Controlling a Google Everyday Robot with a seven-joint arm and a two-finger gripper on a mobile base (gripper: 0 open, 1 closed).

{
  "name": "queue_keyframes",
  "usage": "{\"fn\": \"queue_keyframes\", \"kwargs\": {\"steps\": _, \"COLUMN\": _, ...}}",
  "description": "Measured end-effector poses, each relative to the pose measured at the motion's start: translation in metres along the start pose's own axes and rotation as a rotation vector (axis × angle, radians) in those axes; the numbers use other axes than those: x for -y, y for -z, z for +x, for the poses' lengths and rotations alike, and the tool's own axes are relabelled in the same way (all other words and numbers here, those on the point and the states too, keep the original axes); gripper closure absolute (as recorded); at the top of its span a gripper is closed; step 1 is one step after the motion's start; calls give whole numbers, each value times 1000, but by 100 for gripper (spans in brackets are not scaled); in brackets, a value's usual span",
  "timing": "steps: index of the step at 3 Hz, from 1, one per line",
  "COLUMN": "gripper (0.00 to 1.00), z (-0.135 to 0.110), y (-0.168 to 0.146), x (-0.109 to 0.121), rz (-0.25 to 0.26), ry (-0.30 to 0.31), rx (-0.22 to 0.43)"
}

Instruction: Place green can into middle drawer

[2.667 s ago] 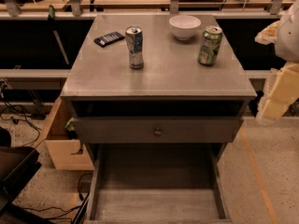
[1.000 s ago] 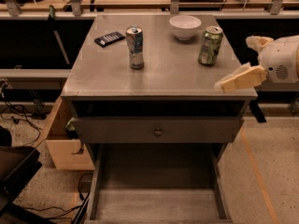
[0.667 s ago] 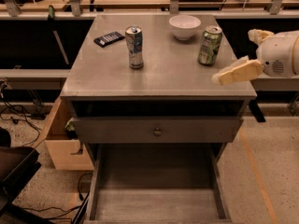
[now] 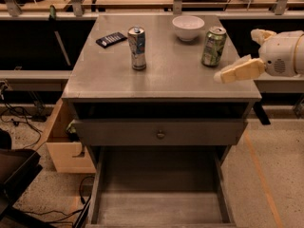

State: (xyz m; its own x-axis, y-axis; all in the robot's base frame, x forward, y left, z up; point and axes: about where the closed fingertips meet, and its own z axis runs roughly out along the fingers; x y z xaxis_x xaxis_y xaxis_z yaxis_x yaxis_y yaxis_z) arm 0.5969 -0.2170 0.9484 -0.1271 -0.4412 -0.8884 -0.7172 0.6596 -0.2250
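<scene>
Next, the gripper moves to the middle of the green can [image 4: 213,47] next to the white bowl and closes there.
The green can [image 4: 213,46] stands upright on the grey cabinet top [image 4: 166,75], at the back right, next to a white bowl. My gripper [image 4: 236,56] reaches in from the right edge, just right of the can and apart from it. It is open and empty, with one cream finger [image 4: 237,71] pointing left over the top's right edge. The middle drawer [image 4: 161,208] is pulled out at the bottom of the view, and its floor is bare.
A taller silver-blue can [image 4: 137,48] stands mid-top. A white bowl [image 4: 188,27] and a dark flat device [image 4: 110,39] lie at the back. A shut drawer front with a round knob [image 4: 160,134] sits above the open drawer. A cardboard box [image 4: 64,148] stands on the floor at the left.
My gripper has come down from beside the cabinet's right side and moved left, to the top's right edge near the green can. The cans and drawer have not moved.
</scene>
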Motion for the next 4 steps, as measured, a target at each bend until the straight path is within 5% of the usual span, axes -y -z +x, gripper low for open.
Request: {"fn": "queue_keyframes", "kwargs": {"steps": 4, "gripper": 0, "z": 14, "y": -70, "x": 76, "rz": -1, "ry": -114, "rx": 191}}
